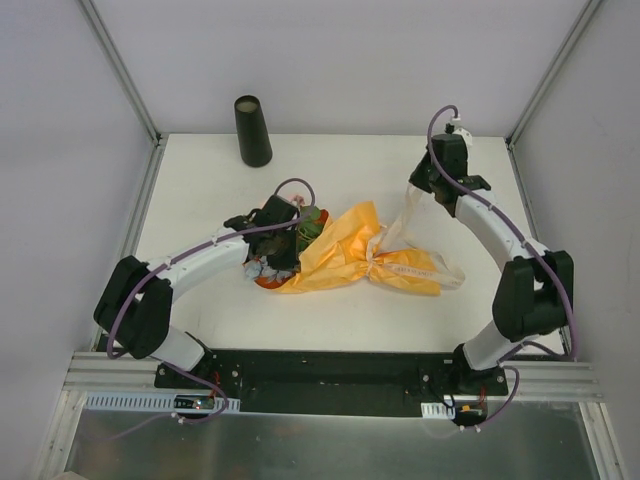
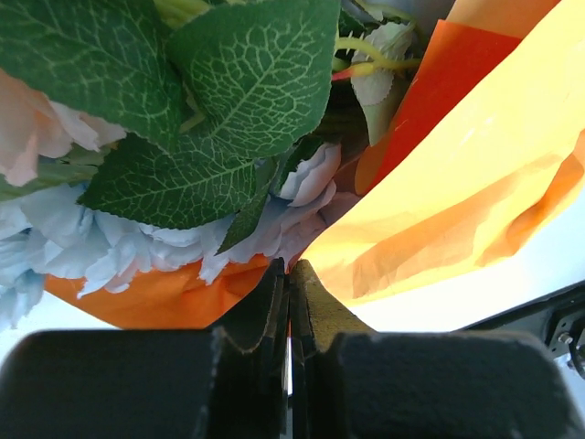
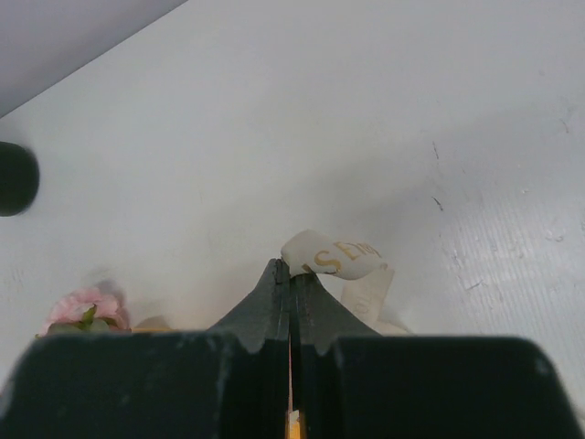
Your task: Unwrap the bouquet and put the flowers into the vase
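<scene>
The orange paper gathers tight at the waist while my right gripper holds the far end of the cream ribbon. So my right gripper will grip the bouquet's waist [image 1: 371, 264].
The bouquet [image 1: 345, 255] lies on its side mid-table, its orange paper [image 2: 457, 192] crumpled around the flowers [image 1: 310, 225]. Green leaves [image 2: 238, 91] and pale blue blooms [image 2: 119, 242] fill the left wrist view. My left gripper [image 1: 287, 258] [image 2: 290, 270] is shut on an edge of the orange paper at the flower end. My right gripper [image 1: 413, 192] [image 3: 291, 273] is shut on the cream ribbon [image 3: 334, 256], which stretches [image 1: 398, 222] from the bouquet's waist up to the jaws. The black vase [image 1: 253, 130] [image 3: 16, 178] stands upright at the back left, apart from both grippers.
A pink rose [image 3: 82, 309] shows at the lower left of the right wrist view. Metal frame posts [image 1: 120, 70] and pale walls bound the white table [image 1: 200, 200] at the back and sides. The black base rail [image 1: 330, 375] runs along the near edge.
</scene>
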Robot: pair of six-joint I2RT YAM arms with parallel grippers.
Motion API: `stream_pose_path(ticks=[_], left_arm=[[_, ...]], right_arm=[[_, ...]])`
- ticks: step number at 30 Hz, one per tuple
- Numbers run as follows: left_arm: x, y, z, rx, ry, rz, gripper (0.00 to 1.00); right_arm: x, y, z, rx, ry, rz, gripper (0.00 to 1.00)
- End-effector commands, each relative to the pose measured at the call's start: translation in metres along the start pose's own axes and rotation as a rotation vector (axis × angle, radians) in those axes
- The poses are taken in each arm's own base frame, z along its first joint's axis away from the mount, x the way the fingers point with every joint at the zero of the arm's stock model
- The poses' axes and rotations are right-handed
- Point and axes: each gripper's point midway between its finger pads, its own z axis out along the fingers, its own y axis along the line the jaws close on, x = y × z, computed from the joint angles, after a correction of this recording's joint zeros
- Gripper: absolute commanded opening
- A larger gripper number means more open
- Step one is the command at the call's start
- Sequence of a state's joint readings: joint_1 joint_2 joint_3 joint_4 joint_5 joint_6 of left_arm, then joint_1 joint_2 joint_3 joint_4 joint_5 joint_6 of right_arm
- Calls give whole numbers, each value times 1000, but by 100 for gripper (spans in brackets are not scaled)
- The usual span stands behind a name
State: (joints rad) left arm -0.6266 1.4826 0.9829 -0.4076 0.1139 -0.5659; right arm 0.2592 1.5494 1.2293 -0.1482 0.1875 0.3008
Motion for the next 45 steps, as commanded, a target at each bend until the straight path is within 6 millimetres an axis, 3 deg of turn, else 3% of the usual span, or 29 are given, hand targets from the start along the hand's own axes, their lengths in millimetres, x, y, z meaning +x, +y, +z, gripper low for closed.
stream_pose_path(ticks=[1, 2, 4, 6, 8, 12, 15, 20, 23, 26, 32, 39, 45], left_arm=[[5, -2, -9, 29, 4, -56, 1], [5, -3, -12, 38, -1, -56, 4], [3, -7, -17, 52, -15, -52, 11], [-3, -11, -24, 72, -40, -41, 17], [-11, -18, -34, 96, -70, -19, 26], [-20, -25, -57, 120, -116, 35, 41], [-25, -27, -68, 122, -131, 79, 50], [-22, -26, -79, 127, -125, 130, 58], [-18, -19, -75, 110, -115, 134, 59], [-10, -17, -66, 107, -77, 112, 58], [-7, -19, -57, 111, -36, 100, 55], [-7, -15, -50, 90, -25, 100, 55], [-6, -13, -45, 77, -15, 94, 54]], right_arm=[[-30, 32, 8, -79, 8, 0, 0], [-30, 33, 9, -75, 24, -2, 0], [-33, 33, 9, -39, 53, 1, 15], [-37, 18, 2, 74, 66, 44, 33], [-34, 3, -14, 164, 95, 79, 40], [-17, 1, -53, 156, 166, 164, 46], [13, -2, -78, 121, 216, 219, 48], [63, 12, -109, -23, 281, 287, 49], [90, 21, -120, -98, 331, 349, 41], [112, 31, -121, -158, 343, 370, 33], [143, 31, -106, -125, 380, 343, 31], [164, 27, -81, -67, 398, 343, 29], [182, 17, -71, 26, 413, 247, 28]])
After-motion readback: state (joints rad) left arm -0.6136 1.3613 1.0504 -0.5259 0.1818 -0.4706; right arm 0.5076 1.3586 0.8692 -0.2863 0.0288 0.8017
